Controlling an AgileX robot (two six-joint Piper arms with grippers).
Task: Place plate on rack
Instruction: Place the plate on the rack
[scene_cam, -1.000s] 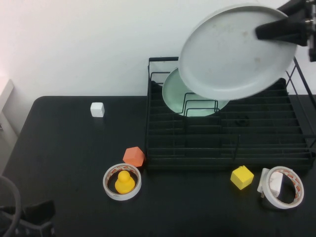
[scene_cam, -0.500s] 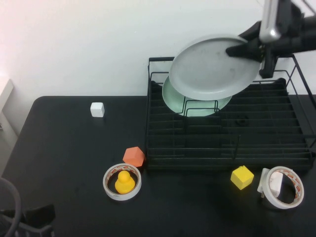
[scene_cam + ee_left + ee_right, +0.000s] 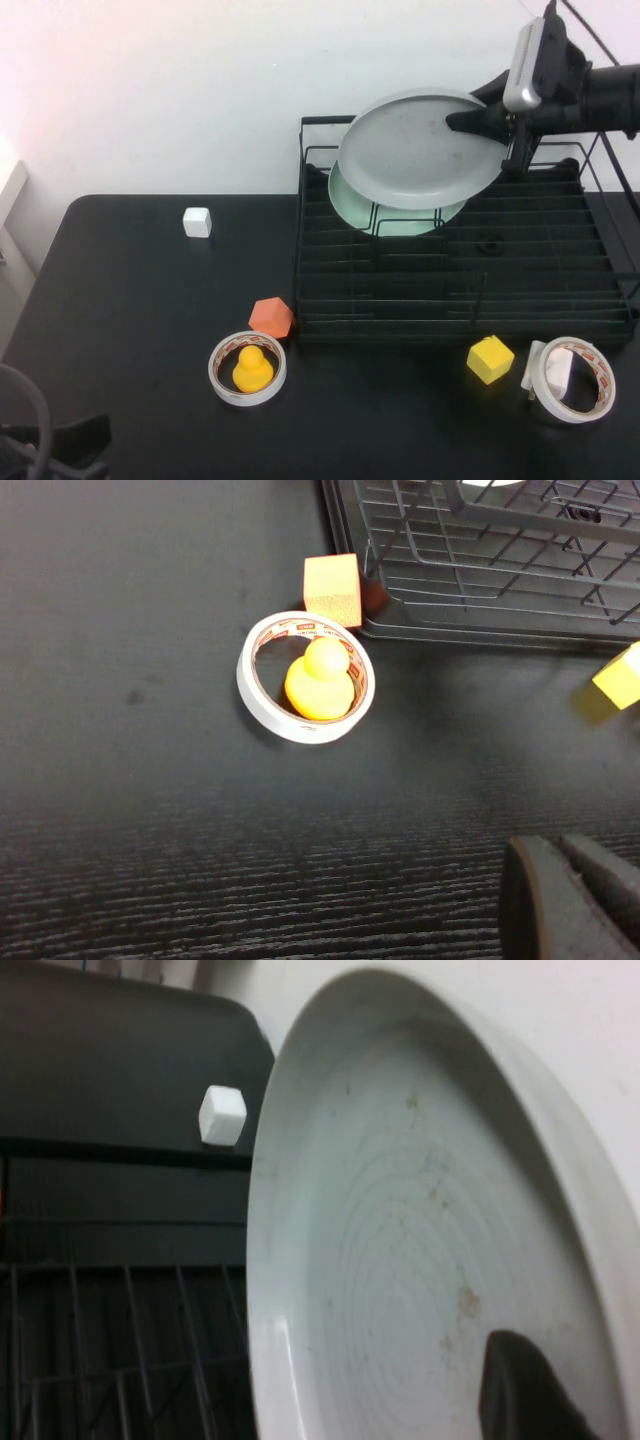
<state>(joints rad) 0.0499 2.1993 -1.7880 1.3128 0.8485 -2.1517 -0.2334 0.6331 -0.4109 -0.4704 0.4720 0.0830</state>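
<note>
My right gripper needs to release the pale grey-white plate in the rack's dividers (image 3: 417, 194), before the mint-green plate in front.
The pale grey-white plate (image 3: 415, 150) hangs tilted over the back left part of the black wire rack (image 3: 460, 305). My right gripper (image 3: 483, 117) is shut on the plate's right rim, up at the back right. Just behind and below it a mint-green plate (image 3: 352, 203) stands in the rack's dividers. In the right wrist view the speckled plate (image 3: 400, 1260) fills the picture, with one dark finger (image 3: 520, 1390) pressed on its face. My left gripper (image 3: 560, 855) is shut and holds nothing; it hovers well above the table's near left corner (image 3: 60, 445).
An orange block (image 3: 271, 317) lies at the rack's front left corner. A yellow duck stands inside a tape roll (image 3: 247, 368) beside it. A white cube (image 3: 197, 222) sits far left. A yellow cube (image 3: 490, 359) and a second tape roll (image 3: 570, 378) lie in front of the rack.
My right gripper has carried the plate down and leftward, away from the camera, toward the rack's back left beside the mint-green plate. The left arm has not moved.
</note>
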